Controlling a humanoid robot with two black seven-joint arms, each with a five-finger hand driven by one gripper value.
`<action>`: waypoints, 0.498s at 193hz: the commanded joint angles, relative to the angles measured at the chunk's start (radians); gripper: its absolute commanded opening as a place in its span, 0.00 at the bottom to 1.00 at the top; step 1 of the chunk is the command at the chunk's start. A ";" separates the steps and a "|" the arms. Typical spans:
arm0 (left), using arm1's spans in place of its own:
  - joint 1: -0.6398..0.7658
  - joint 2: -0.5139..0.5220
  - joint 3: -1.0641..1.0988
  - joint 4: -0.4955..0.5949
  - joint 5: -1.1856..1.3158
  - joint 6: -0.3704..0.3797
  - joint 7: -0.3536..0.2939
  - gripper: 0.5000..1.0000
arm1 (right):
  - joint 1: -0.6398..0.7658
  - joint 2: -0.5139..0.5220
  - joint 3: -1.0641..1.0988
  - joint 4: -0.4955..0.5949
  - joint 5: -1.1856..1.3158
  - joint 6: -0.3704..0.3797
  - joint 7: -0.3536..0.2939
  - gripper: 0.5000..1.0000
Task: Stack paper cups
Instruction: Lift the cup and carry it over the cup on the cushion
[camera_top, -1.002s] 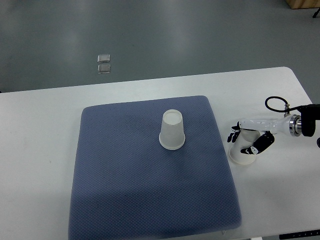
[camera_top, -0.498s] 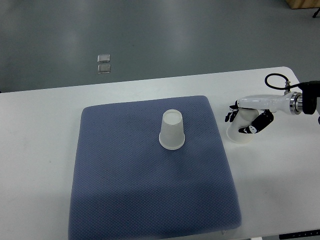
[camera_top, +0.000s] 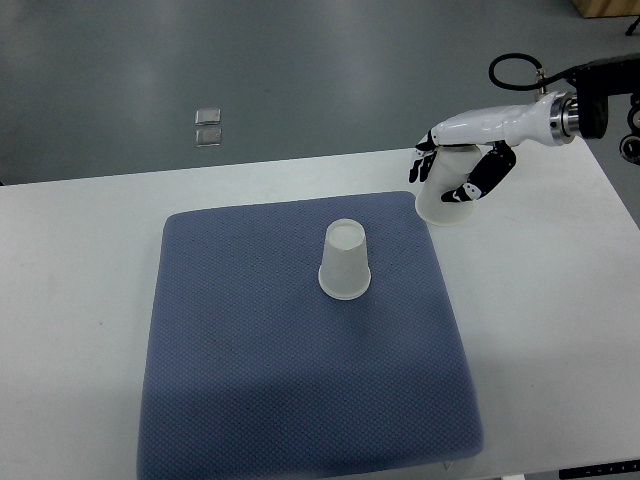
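Note:
Next, my right gripper lowers the held paper cup, now in the air over the mat's far corner, over the top of the upside-down cup (camera_top: 349, 225) on the blue-grey mat.
A translucent white paper cup (camera_top: 345, 261) stands upside down near the middle of the blue-grey mat (camera_top: 250, 380). My right hand (camera_top: 452, 167) comes in from the upper right and is shut on a second paper cup (camera_top: 443, 201), mouth down. It holds that cup in the air over the mat's far right corner, up and to the right of the standing cup. My left arm is out of view.
The mat lies on a white table (camera_top: 70, 300). Beyond the table's far edge is grey floor with two small clear squares (camera_top: 208, 127). A black cable (camera_top: 515, 68) loops above my right wrist.
My right hand has lifted the second cup off the table at the mat's right side. It has carried the cup up and to the left, to the mat's far right corner.

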 joint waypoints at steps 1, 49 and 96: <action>0.000 0.000 0.000 0.000 0.000 0.000 0.000 1.00 | 0.050 0.021 -0.003 0.016 0.016 0.031 -0.004 0.25; 0.000 0.000 0.000 0.000 0.000 0.000 0.000 1.00 | 0.112 0.127 -0.009 0.010 0.063 0.050 -0.004 0.25; 0.000 0.000 0.000 0.000 0.000 0.000 0.000 1.00 | 0.107 0.206 -0.010 -0.013 0.077 0.051 -0.007 0.26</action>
